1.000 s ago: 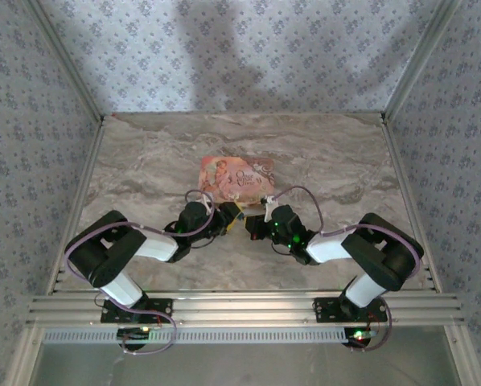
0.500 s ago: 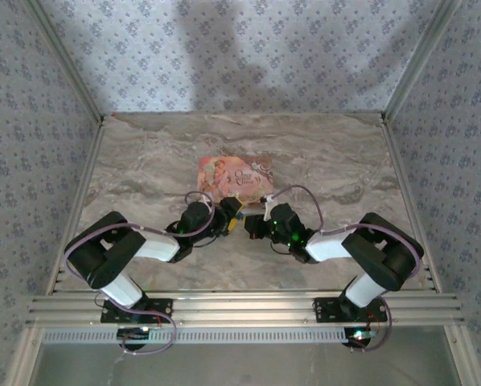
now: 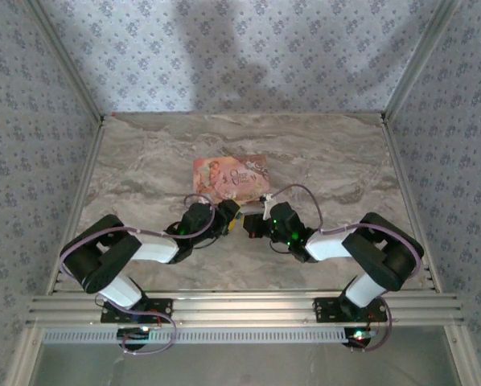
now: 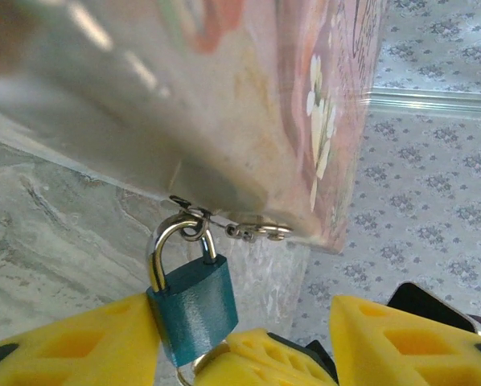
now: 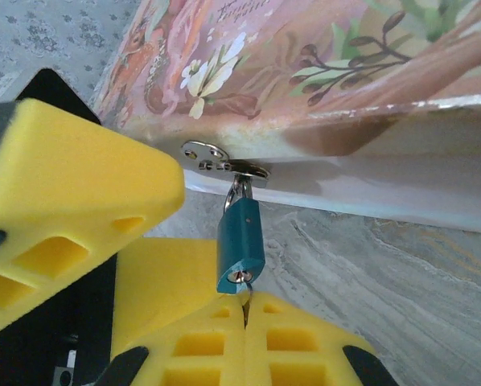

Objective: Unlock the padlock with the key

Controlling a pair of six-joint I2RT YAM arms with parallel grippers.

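Observation:
The padlock is hanging loose against my open left gripper, so my left gripper should keep the padlock still while my right gripper lets go of and takes hold again of the key [image 5: 248,293].
The padlock [image 4: 192,301] is small and teal with a silver shackle, and it hangs from the hasp [image 5: 224,165] of the pink illustrated box [image 3: 231,177]. My left gripper [image 4: 240,322] is open. One yellow finger [image 4: 88,346] touches the padlock's side and the other finger [image 4: 401,338] stands well clear. My right gripper [image 5: 246,310] is shut on the key [image 5: 245,299], whose thin blade sits in the keyhole at the bottom of the padlock [image 5: 240,241]. In the top view the left gripper [image 3: 228,215] and the right gripper [image 3: 248,225] meet at the box's near edge.
The box [image 5: 305,56] lies flat on the marble-patterned table [image 3: 144,161], with its near edge resting on the surface. Patterned walls and aluminium rails [image 3: 240,310] enclose the table on all sides.
The box has slid a little to the left. Both grippers have shifted slightly left with it and remain joined at its near edge.

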